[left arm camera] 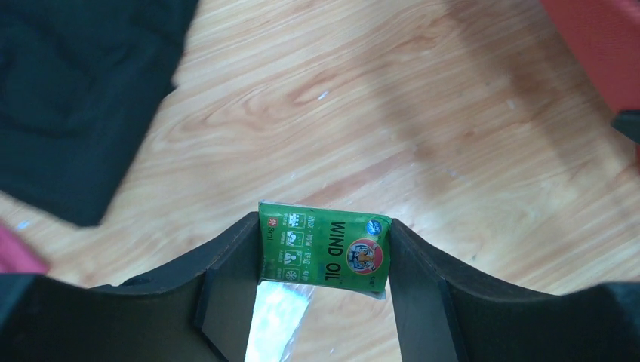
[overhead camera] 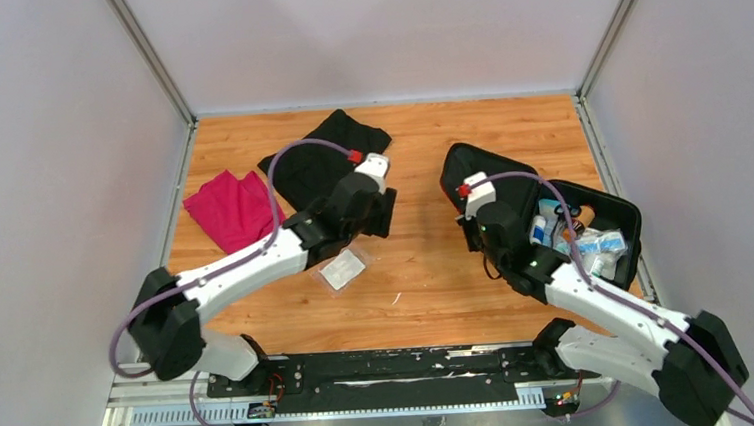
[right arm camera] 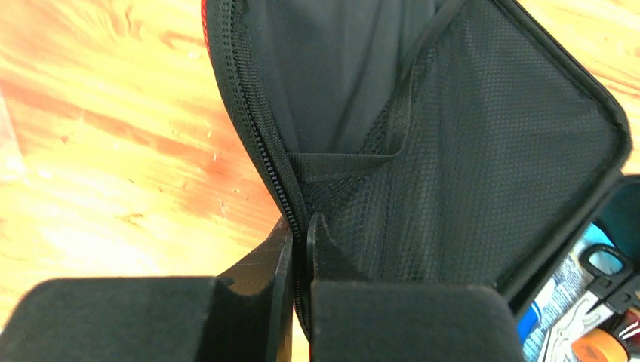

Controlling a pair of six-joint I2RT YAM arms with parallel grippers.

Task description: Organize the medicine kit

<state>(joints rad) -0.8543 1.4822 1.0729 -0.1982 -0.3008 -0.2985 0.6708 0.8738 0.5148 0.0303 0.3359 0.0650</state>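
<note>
My left gripper is to place the green Wind Oil box inside the medicine kit, once the kit is slid over to beneath where my right gripper (overhead camera: 473, 208) is now.
The medicine kit (overhead camera: 609, 219) lies open at the right, black-lined, with tubes and packets in its near half. Its lid (overhead camera: 462, 164) stands tilted up toward the middle of the table. My right gripper (overhead camera: 472, 216) is shut on the lid's zip edge (right arm camera: 296, 226), beside the mesh pocket (right arm camera: 483, 143). My left gripper (overhead camera: 385, 210) hovers at the table's centre, its fingers (left arm camera: 226, 279) closed on a green "Wind Oil" box (left arm camera: 324, 250). A corner of the kit's red outside (left arm camera: 596, 45) shows in the left wrist view.
A clear sachet (overhead camera: 343, 269) lies on the wood just under the left arm, also seen below the green box as a clear sachet (left arm camera: 275, 317). A black cloth (overhead camera: 324, 157) and a magenta cloth (overhead camera: 232, 208) lie at the back left. Walls enclose the table.
</note>
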